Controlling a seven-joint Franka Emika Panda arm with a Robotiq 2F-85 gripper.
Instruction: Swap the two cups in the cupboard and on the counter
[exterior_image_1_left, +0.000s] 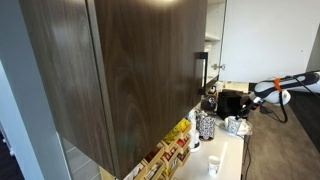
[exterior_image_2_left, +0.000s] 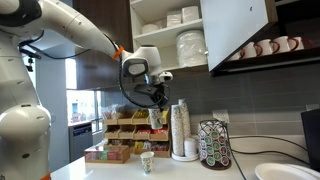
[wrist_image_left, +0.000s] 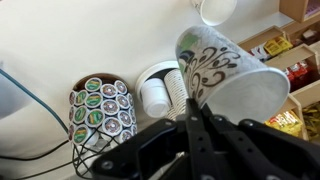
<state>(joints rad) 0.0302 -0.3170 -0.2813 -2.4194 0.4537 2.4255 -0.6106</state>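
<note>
My gripper will let go of the patterned cup on the counter (exterior_image_1_left: 230, 156) beside the small pale cup, close to the open edge of the counter.
My gripper (wrist_image_left: 190, 115) is shut on the rim of a white patterned paper cup and holds it above the counter (exterior_image_2_left: 115, 170). It shows in an exterior view (exterior_image_2_left: 152, 100) beside the tall stack of paper cups (exterior_image_2_left: 180, 128). One small pale cup (exterior_image_2_left: 147, 160) stands on the counter below the gripper. It also shows in the wrist view (wrist_image_left: 218, 10) and in an exterior view (exterior_image_1_left: 213, 165). The dark brown cupboard (exterior_image_1_left: 120, 70) has its door open (exterior_image_2_left: 240, 25). Its pale shelves hold white crockery (exterior_image_2_left: 190, 45). I cannot single out a second cup there.
A pod carousel (exterior_image_2_left: 213, 145) stands next to the cup stack (wrist_image_left: 160, 90) and also shows in the wrist view (wrist_image_left: 100, 110). Wooden trays of tea packets (exterior_image_2_left: 125, 130) sit at the back. A row of mugs (exterior_image_2_left: 265, 47) sits on a shelf. A white plate (exterior_image_2_left: 285, 172) lies at the counter's end.
</note>
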